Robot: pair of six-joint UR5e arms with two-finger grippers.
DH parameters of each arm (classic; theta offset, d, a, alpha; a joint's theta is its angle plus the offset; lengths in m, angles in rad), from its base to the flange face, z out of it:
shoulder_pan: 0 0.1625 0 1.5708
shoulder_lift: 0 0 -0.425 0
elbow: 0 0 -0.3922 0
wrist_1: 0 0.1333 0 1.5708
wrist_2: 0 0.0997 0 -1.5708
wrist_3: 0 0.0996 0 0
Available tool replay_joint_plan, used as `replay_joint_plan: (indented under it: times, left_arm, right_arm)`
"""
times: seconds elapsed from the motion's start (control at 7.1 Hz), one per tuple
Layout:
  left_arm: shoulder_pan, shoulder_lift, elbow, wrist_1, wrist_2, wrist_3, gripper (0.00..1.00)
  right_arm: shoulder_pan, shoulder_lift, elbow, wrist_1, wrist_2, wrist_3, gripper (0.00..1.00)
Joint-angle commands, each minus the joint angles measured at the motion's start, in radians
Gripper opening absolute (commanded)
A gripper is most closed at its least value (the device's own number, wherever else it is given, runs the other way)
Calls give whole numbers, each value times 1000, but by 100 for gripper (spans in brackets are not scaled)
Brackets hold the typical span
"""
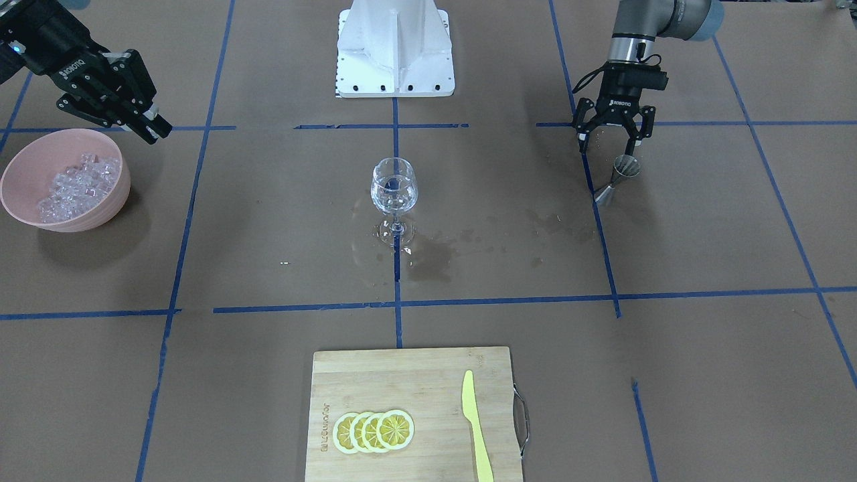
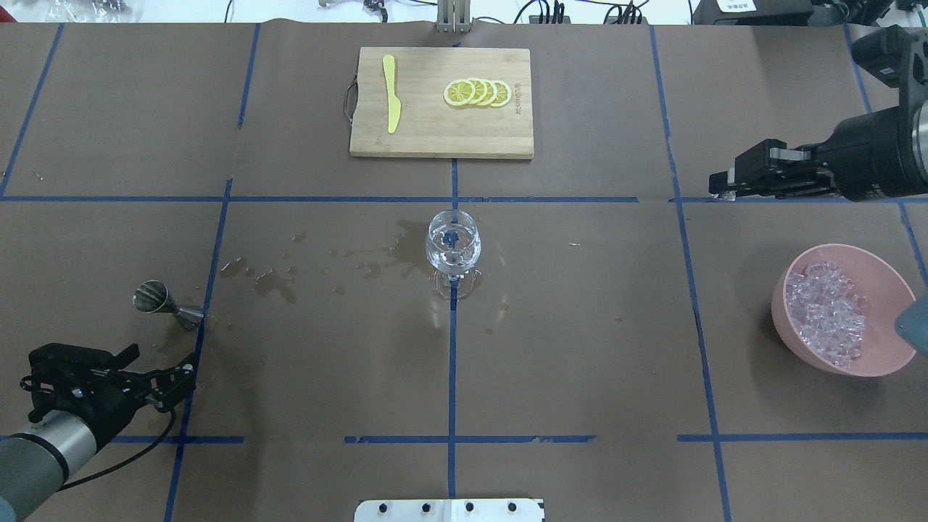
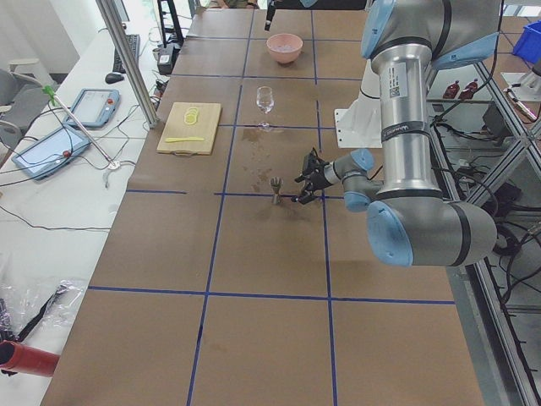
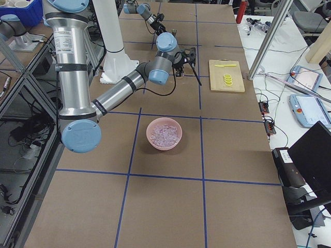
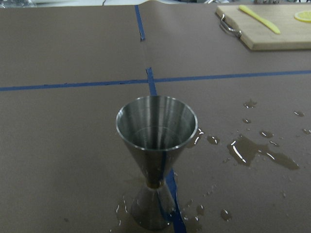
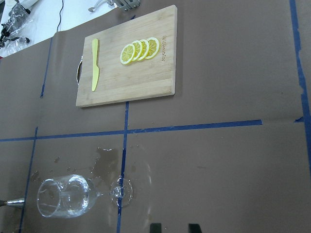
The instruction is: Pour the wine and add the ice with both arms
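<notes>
The ice cube will drop from my right gripper into the clear liquid inside the wine glass [image 1: 394, 189] [image 6: 72, 196].
A clear wine glass [image 1: 394, 187] stands upright at the table's middle with some clear liquid in it; it also shows in the overhead view [image 2: 453, 243]. A steel jigger [image 1: 619, 177] stands upright and looks empty in the left wrist view [image 5: 156, 145]. My left gripper [image 1: 608, 144] is open just behind the jigger, not touching it. A pink bowl [image 1: 20, 201] holds the heap of ice [image 1: 73, 187]. My right gripper [image 1: 159, 130] hovers beside the bowl, raised, with its fingers close together on a small whitish ice cube [image 2: 728, 194].
A wooden cutting board [image 1: 402, 381] with several lemon slices [image 1: 373, 430] and a yellow knife [image 1: 477, 428] lies at the far edge from the robot. Wet spill patches [image 1: 428, 258] spread between glass and jigger. The white pedestal base [image 1: 395, 53] stands behind the glass.
</notes>
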Motion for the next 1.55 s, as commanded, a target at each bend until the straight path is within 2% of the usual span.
replay_joint_plan:
  times: [0.0, 0.14, 0.42, 0.56, 0.7, 0.84, 1.13, 1.41]
  left_arm:
    - [-1, 56, -142, 109, -132, 5, 100]
    - [-1, 56, -183, 178, -163, 5, 100]
    - [-10, 61, -228, 219, -256, 46, 100]
    - [-24, 77, -254, 234, -316, 53, 100]
    - [-70, 79, -271, 248, -371, 80, 100]
    - [-120, 79, -290, 271, -429, 146, 100]
    - [-225, 79, -325, 327, -546, 252, 100]
    - [-333, 82, -340, 343, -661, 382, 100]
  right_arm:
    - [-25, 49, -13, -1, -11, 25, 0]
    - [-53, 130, -51, -1, -44, 87, 0]
    - [-161, 204, -57, -10, -137, 166, 0]
    - [-227, 276, -57, -95, -202, 169, 0]
    - [-275, 349, -59, -198, -256, 169, 0]
    - [-324, 382, -69, -232, -306, 169, 0]
    - [-368, 437, -132, -236, -366, 169, 0]
    - [-375, 486, -186, -237, -386, 169, 0]
